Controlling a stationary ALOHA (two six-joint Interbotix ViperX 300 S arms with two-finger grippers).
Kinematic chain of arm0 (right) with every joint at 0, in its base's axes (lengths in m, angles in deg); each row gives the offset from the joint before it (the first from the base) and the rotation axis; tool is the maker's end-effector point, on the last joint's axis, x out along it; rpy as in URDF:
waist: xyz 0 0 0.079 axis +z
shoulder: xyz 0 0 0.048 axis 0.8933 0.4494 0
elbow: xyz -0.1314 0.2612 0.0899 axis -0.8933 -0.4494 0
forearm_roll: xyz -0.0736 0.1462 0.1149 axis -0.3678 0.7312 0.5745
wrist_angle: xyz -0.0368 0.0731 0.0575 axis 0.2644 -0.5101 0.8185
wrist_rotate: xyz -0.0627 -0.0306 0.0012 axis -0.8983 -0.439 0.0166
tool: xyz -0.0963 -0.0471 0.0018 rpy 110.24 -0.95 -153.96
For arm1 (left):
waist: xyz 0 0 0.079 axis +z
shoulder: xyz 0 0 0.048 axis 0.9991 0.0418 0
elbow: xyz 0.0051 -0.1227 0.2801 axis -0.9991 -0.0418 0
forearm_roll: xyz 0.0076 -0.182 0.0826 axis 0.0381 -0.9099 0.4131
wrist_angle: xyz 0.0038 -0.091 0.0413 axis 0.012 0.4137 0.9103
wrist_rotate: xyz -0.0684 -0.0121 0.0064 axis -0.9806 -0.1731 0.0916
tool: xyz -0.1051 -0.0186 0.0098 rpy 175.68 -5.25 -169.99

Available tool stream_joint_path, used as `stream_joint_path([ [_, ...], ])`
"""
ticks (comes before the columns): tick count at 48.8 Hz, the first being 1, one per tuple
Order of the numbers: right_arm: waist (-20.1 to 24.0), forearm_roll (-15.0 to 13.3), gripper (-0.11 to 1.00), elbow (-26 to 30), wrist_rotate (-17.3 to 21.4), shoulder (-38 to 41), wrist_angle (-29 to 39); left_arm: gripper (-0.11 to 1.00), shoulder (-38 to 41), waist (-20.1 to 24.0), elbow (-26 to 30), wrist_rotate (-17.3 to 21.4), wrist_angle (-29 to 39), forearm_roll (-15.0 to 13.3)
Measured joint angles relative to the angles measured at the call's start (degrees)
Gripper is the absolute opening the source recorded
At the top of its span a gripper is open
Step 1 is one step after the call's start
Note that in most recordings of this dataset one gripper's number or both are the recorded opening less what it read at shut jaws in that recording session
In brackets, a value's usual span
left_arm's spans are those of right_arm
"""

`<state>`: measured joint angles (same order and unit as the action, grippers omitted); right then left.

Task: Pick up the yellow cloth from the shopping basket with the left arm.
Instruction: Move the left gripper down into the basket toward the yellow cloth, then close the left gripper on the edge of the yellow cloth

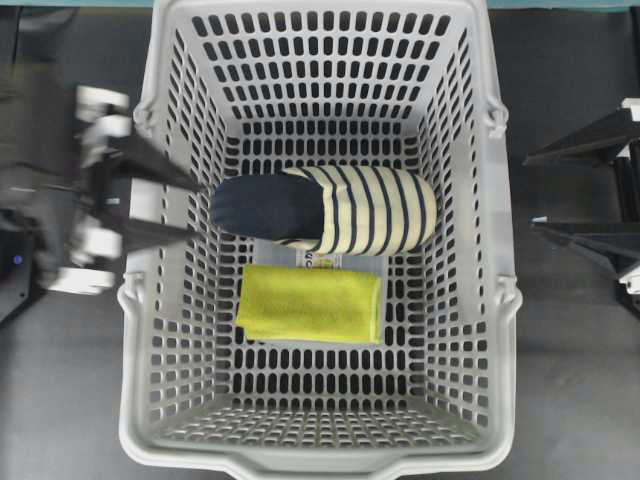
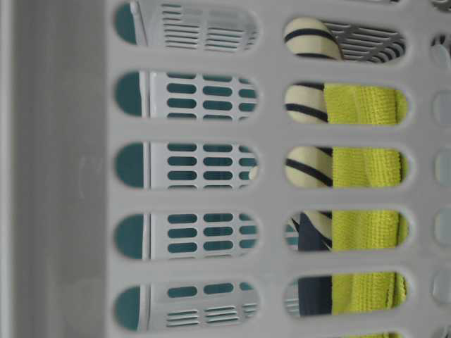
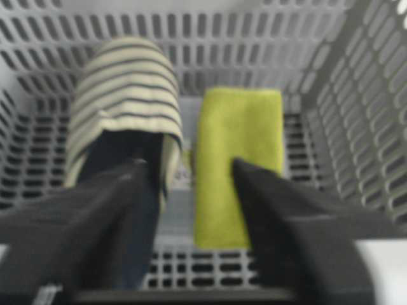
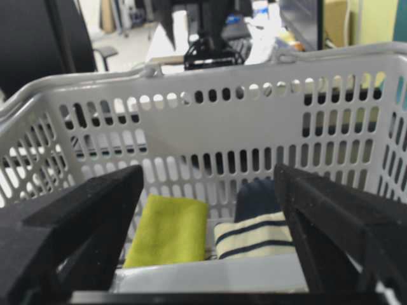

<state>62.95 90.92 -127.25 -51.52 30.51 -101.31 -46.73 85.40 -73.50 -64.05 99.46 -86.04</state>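
Next, I move my left gripper next to the yellow cloth beside the striped item and close it on the cloth's middle [image 1: 311, 303] [image 3: 231, 147], between its long edges.
The yellow cloth [image 1: 310, 303] lies folded flat on the floor of the shopping basket [image 1: 320, 463], just in front of a navy-and-cream striped fabric item [image 1: 330, 209]. My left gripper [image 1: 192, 208] is open over the basket's left wall, its fingers pointing in at the striped item's navy end, and it looks blurred. In the left wrist view the left gripper [image 3: 187, 166] hangs above the basket floor, with the cloth [image 3: 238, 152] by its right finger. Nothing is between its fingers. My right gripper [image 1: 530, 194] stands open outside the right wall.
A printed card [image 1: 320, 262] peeks out from under the cloth and the striped item. From the right wrist view the basket rim [image 4: 210, 79] rises in front of the right gripper [image 4: 208, 175]. The table-level view is filled by the slotted wall [image 2: 70, 169].
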Motion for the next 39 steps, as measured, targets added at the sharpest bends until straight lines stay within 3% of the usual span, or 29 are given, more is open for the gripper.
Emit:
stream_joint_path([
  [3, 0.0, 0.0, 0.79, 0.0, 0.0, 0.0, 0.0, 0.83, 3.8, -1.0, 3.0, -0.4, 1.5, 0.0],
  [6, 0.0, 0.0, 0.79, 0.0, 0.0, 0.0, 0.0, 0.90, 7.9, -2.0, 6.2, -0.4, 3.1, 0.0],
  [15, 0.0, 0.0, 0.79, 0.0, 0.0, -0.3, 0.0, 0.86, 20.5, -4.3, 15.1, -1.1, 9.6, 0.0],
  [25, 0.0, 0.0, 0.79, 0.1, 0.0, -0.4, 0.0, 0.87, 33.7, -4.5, 25.7, -1.2, 22.1, 0.1],
  [39, 0.5, -0.1, 0.79, 0.1, 0.0, -0.4, 0.1, 0.87, 42.2, -5.2, 28.1, -1.1, 25.8, 0.0],
])
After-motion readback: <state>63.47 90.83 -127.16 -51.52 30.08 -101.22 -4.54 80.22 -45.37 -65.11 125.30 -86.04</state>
